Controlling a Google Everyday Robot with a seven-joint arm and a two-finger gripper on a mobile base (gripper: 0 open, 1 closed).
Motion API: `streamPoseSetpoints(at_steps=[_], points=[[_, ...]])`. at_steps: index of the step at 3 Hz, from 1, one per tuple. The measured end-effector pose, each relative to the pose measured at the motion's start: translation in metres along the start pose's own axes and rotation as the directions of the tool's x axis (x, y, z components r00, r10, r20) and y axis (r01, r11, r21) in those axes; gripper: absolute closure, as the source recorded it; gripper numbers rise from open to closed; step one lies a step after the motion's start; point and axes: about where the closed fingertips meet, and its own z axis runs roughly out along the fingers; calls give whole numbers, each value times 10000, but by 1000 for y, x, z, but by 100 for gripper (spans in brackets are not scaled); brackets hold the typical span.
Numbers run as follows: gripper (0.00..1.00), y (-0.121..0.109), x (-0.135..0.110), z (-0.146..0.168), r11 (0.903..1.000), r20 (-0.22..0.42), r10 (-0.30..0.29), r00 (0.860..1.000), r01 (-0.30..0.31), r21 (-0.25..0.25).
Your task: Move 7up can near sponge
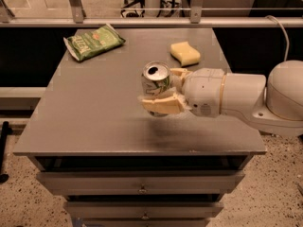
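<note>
The 7up can will come out of my gripper's hold on the table point(208, 70), in the spot between the sponge and the table's side edge.
The 7up can point(155, 82) is a silver-white can with green markings and an open pull-tab top. My gripper point(165, 90) is shut on it, with cream pads on both sides, and holds it upright above the middle of the grey table point(94, 112). The pale yellow sponge point(185, 53) lies on the table behind and to the right of the can, a short way off. My white arm point(246, 96) reaches in from the right.
A flat green chip bag point(93, 41) lies at the back left of the table. Drawers point(142, 188) sit under the tabletop. A rail point(151, 22) and a glass barrier run behind the table.
</note>
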Motion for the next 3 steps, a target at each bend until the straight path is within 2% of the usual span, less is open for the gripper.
streamPoseSetpoints(at_steps=[1,2,3], points=[[100,0,0,0,10000,0,-1,10000,1,-1],[100,-27,9,-3,9992,-73,-26,10000,29,393],[100,-87,27,-11,9934,-243,-48,9997,75,1146]])
